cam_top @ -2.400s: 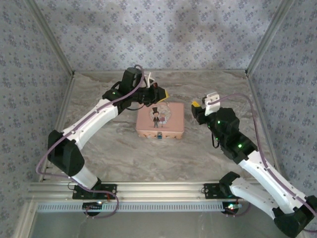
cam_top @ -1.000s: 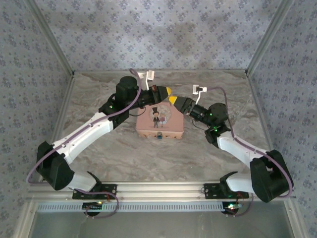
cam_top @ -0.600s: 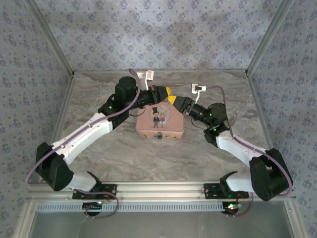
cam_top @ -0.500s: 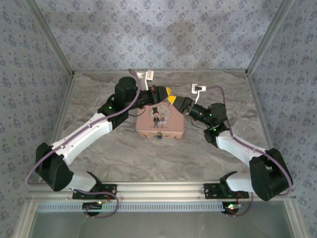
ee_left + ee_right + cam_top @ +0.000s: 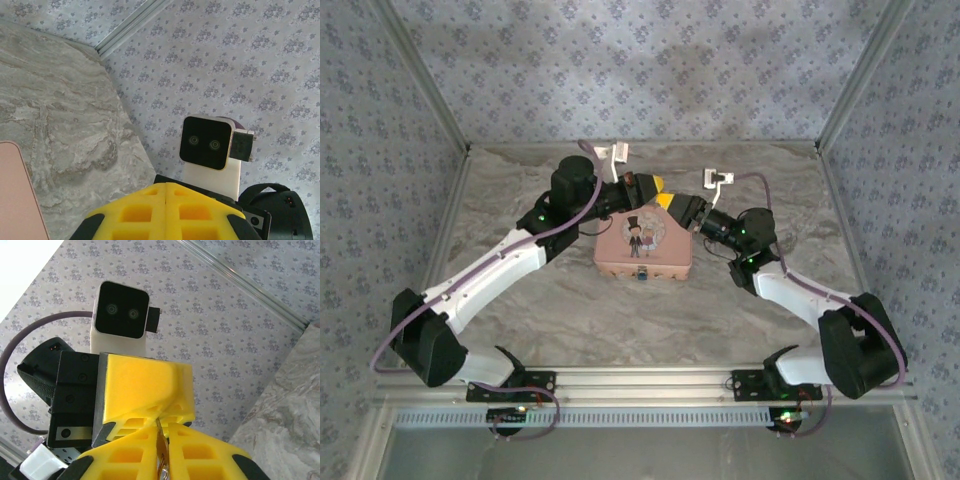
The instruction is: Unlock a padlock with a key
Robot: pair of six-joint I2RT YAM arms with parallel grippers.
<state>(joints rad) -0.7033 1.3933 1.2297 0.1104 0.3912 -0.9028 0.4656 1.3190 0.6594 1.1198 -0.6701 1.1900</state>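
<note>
My left gripper should stay closed on the key's tip (image 5: pixel 158 421) while my right gripper slides back to bare more blade before unlocking, because the brass key sits deep between my right gripper's fingers.
The tiny blue-teal padlock (image 5: pixel 642 275) hangs at the near side of the pink tin (image 5: pixel 644 243). Above the tin's far edge my two grippers meet tip to tip. My right gripper (image 5: pixel 667 202) (image 5: pixel 161 424) is shut on a brass key (image 5: pixel 160 442), whose blade stands up between its yellow fingers. The key's tip reaches the seam of the left gripper's fingertips (image 5: pixel 165 407). My left gripper (image 5: pixel 653 185) (image 5: pixel 166 185) is shut, and nothing shows between its pads in the left wrist view.
The right wrist's camera block (image 5: pixel 206 142) faces the left wrist view; the left wrist's camera block (image 5: pixel 122 308) faces the right. A corner of the pink tin (image 5: pixel 15 200) lies low left. The marble tabletop (image 5: pixel 570 300) is ringed by patterned walls and an aluminium front rail (image 5: pixel 640 380).
The right arm swung in from the right side to meet the left gripper above the tin's far edge. Over the last second both grippers shifted only slightly.
</note>
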